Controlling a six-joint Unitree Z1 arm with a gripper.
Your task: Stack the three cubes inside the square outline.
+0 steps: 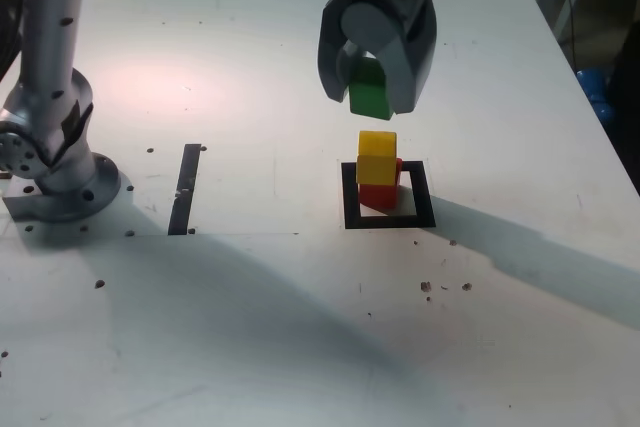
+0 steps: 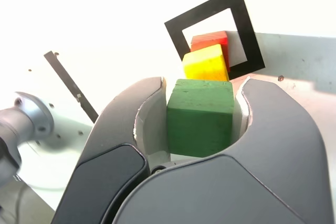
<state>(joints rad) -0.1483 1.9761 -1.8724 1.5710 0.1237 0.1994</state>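
My gripper has the green cube. It will let go of it on the top side of the yellow cube (image 1: pixel 376 140) (image 2: pixel 207 75).
My gripper (image 1: pixel 373 97) is shut on the green cube (image 1: pixel 369 92) and hangs in the air just above the stack. Below it the yellow cube (image 1: pixel 377 155) rests on the red cube (image 1: pixel 380 187), which sits inside the black square outline (image 1: pixel 349 197) on the white table. In the wrist view the green cube (image 2: pixel 200 116) is clamped between the two grey jaws. Past it show the yellow cube (image 2: pixel 206 63), the red cube (image 2: pixel 210 41) and the square outline (image 2: pixel 247 30). A gap separates the green cube from the yellow one.
A straight black tape strip (image 1: pixel 186 188) lies on the table at the exterior view's left of the outline. The arm's grey base (image 1: pixel 50 162) stands at the far left. The white table (image 1: pixel 300 327) ends on the right, where blue objects (image 1: pixel 598 92) lie beyond its edge.
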